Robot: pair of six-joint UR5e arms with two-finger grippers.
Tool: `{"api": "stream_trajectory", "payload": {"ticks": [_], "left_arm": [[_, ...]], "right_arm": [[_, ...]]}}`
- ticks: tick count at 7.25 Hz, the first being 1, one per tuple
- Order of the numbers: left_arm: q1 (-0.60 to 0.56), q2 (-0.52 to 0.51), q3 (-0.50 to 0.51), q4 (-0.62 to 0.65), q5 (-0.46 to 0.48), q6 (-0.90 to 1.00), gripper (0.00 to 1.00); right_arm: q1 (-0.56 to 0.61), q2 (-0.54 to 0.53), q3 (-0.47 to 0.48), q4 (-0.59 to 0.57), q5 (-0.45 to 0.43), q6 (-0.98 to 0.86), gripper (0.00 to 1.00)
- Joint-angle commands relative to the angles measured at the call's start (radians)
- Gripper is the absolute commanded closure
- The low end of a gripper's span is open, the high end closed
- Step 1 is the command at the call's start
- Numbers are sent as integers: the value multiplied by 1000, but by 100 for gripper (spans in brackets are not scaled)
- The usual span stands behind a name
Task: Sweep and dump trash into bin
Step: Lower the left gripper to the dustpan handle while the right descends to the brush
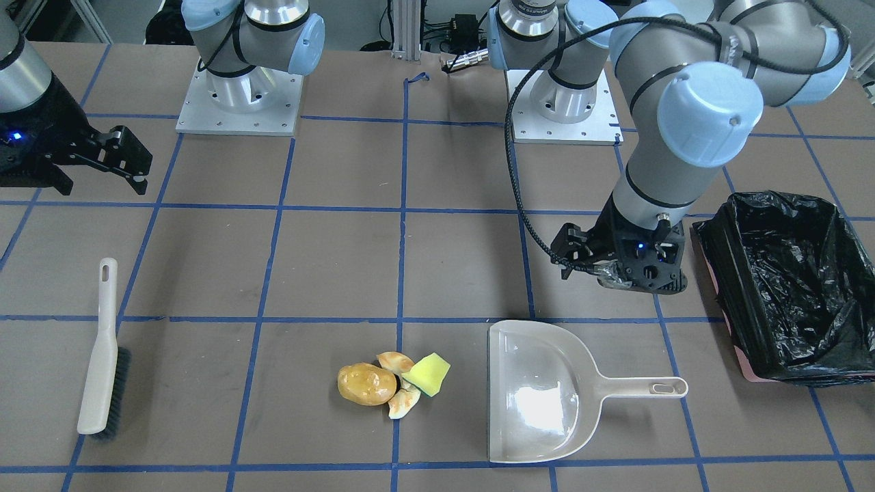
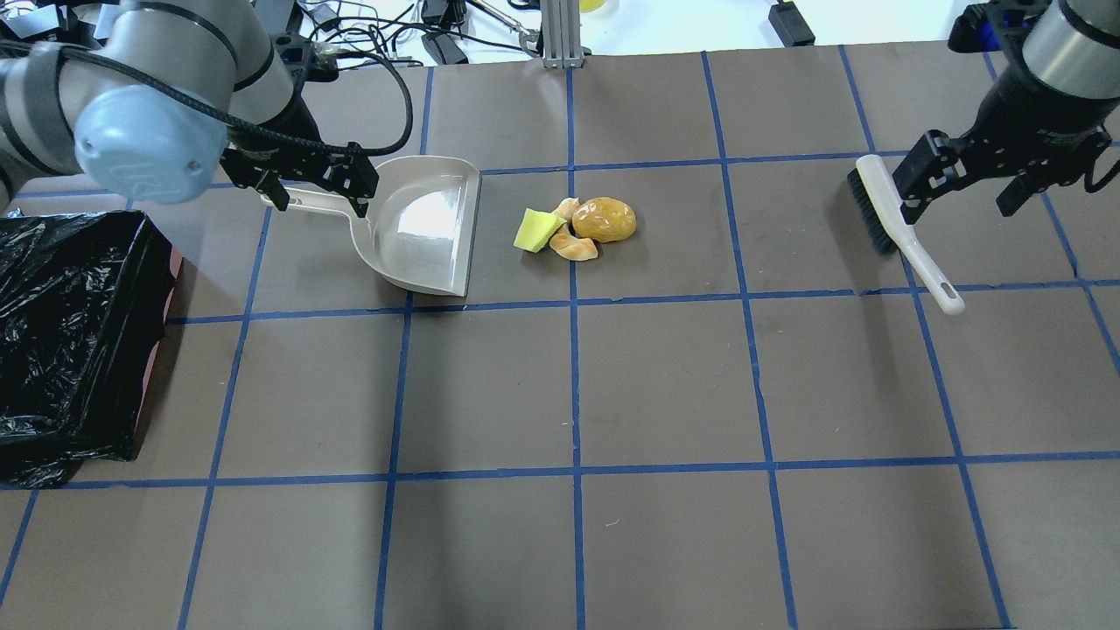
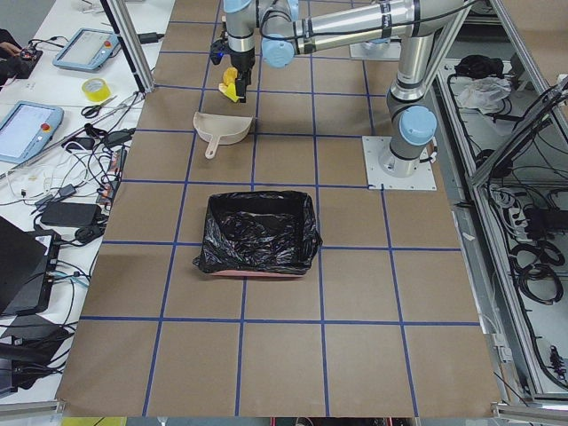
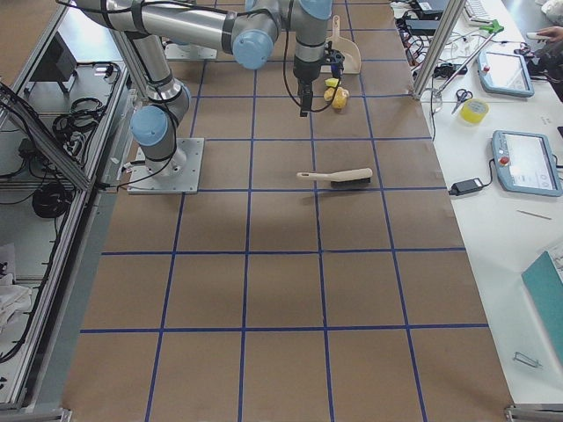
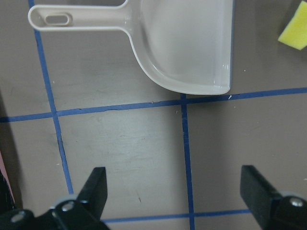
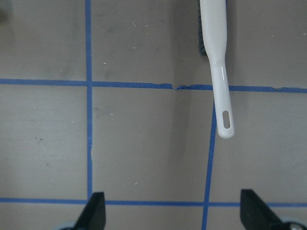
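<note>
My left gripper should grip the middle of the beige dustpan's handle (image 1: 638, 387) (image 5: 86, 18), just ahead of the hole at the end of the handle.
The trash lies in one pile: a golden-brown potato-like lump (image 1: 367, 383), two pale peel pieces (image 1: 403, 402) and a yellow-green sponge wedge (image 1: 427, 374). A beige dustpan (image 1: 540, 393) lies beside the pile, its mouth toward it. A white hand brush (image 1: 102, 348) lies far off on the other side. The black-lined bin (image 1: 793, 283) stands past the dustpan's handle. My left gripper (image 1: 581, 266) is open and empty, hovering on the robot's side of the dustpan handle (image 5: 53, 18). My right gripper (image 1: 126, 160) is open and empty above the table, near the brush (image 6: 216, 57).
The brown table (image 2: 665, 385) carries a grid of blue tape. The arm bases (image 1: 239, 96) stand at the table's robot side. Cables and devices lie beyond the far table edge (image 2: 437, 35).
</note>
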Motion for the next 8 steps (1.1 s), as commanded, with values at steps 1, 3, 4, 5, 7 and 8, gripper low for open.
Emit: {"api": "stream_trajectory", "payload": {"ticks": [1,3,4,5,7,8], "left_arm": [[24,-70,-16,110,2,246,3],[78,-143,10,121,-9,571,0],[81,-175,36,127,-7,647,0],[84,-212,67,156,-6,824,0],[89,-292,159,159,4,1075,0],[113,-324,173,162,1,1224,0]], "right_arm": [[-66,46,69,-124,-24,-144,0],[-134,124,69,-215,-16,-298,0],[-137,157,71,-255,-13,-350,0],[-137,192,71,-262,-12,-349,0],[-137,272,71,-306,43,-349,0],[-137,307,71,-325,43,-347,0]]}}
